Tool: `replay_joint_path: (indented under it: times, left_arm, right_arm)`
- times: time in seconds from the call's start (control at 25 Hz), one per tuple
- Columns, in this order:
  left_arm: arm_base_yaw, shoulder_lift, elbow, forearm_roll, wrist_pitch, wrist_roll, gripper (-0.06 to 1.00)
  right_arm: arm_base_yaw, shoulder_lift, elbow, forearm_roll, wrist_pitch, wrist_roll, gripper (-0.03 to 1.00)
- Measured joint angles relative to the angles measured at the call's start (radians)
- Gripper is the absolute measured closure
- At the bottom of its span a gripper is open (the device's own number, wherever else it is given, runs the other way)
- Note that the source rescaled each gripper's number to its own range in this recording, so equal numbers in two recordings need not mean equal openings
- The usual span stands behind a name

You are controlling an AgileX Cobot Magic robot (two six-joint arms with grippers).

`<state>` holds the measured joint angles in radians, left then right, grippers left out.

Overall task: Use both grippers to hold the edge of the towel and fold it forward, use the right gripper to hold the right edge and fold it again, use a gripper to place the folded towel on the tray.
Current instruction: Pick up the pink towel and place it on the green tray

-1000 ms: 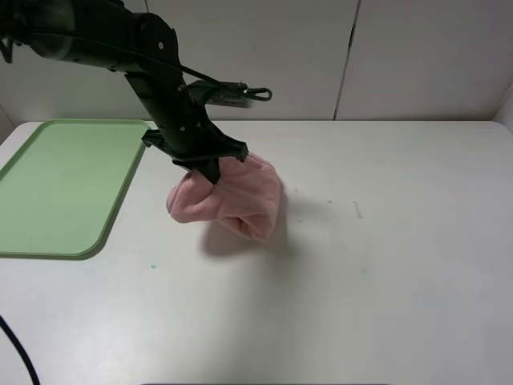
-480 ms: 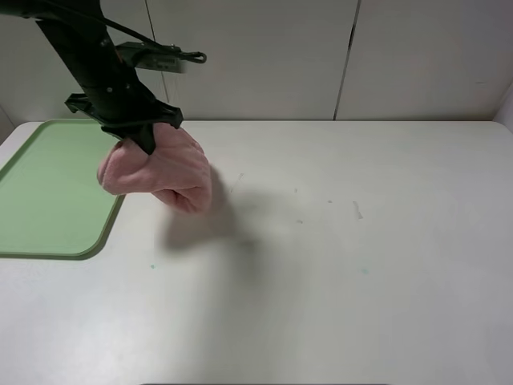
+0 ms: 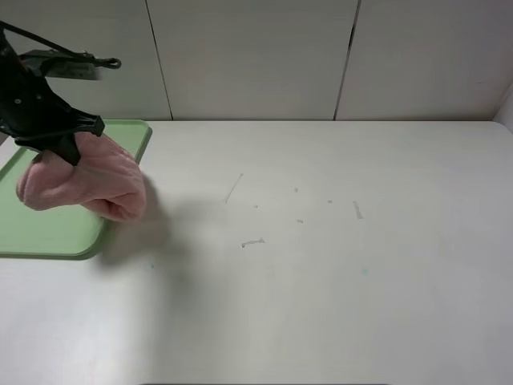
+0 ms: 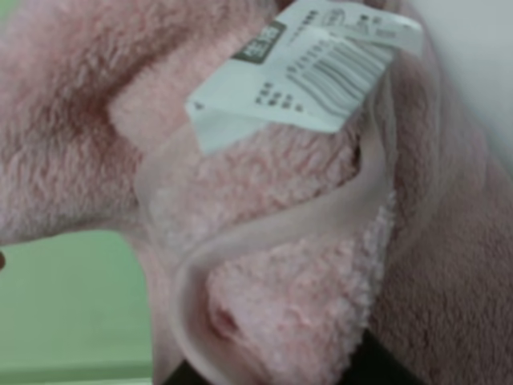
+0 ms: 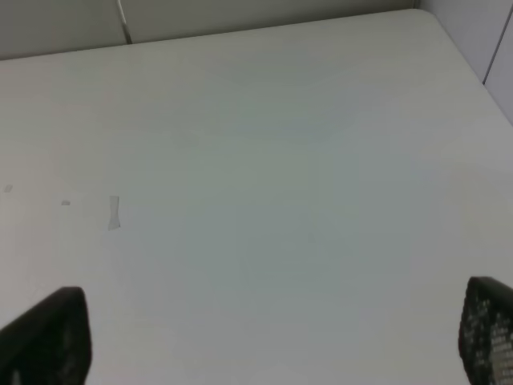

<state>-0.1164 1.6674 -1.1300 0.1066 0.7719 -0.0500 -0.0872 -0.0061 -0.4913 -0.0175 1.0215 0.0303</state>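
The robot's left gripper needs to release the pink towel on the light green tray's flat bottom (image 3: pixel 51 197), inside the rim that faces the open table.
The pink towel (image 3: pixel 84 183) hangs bunched and folded from my left gripper (image 3: pixel 60 148), which is shut on its top. It hangs over the right part of the light green tray (image 3: pixel 40 233), partly past the tray's right rim. In the left wrist view the towel (image 4: pixel 280 265) fills the frame, with its white tag (image 4: pixel 309 68) and pale hem (image 4: pixel 264 233) showing and the tray (image 4: pixel 72 305) green below. My right gripper (image 5: pixel 267 341) is open and empty over bare table; it does not show in the exterior high view.
The white table (image 3: pixel 321 265) stretches to the right of the tray, with a few small marks and scraps (image 3: pixel 252 241) near its middle. A panelled wall (image 3: pixel 256 56) runs along the back edge.
My left gripper has carried the towel leftward from the table's middle to above the tray's right part. The towel is off the table and hanging.
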Motion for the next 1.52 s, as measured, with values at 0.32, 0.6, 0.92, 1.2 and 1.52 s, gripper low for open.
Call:
replay_joint_path:
  times: [0.32, 0.6, 0.92, 1.2, 1.52]
  left_arm:
    - [0.065, -0.001, 0.0, 0.063, -0.097, 0.008, 0.83]
    - [0.095, 0.017, 0.005, 0.051, -0.199, 0.015, 0.83]
    - [0.095, 0.123, 0.009, 0.065, -0.259, 0.018, 0.83]
    - [0.106, 0.131, 0.043, 0.141, -0.254, 0.018, 0.83]
    - [0.173, 0.131, 0.087, 0.154, -0.225, 0.018, 0.83]
  right_arm:
    - [0.0, 0.0, 0.0, 0.0, 0.0, 0.0, -0.03]
    - [0.0, 0.0, 0.0, 0.0, 0.0, 0.0, -0.03]
    - [0.0, 0.0, 0.0, 0.0, 0.0, 0.0, -0.03]
    - [0.0, 0.0, 0.0, 0.0, 0.0, 0.0, -0.03]
    - [0.0, 0.0, 0.0, 0.0, 0.0, 0.0, -0.03]
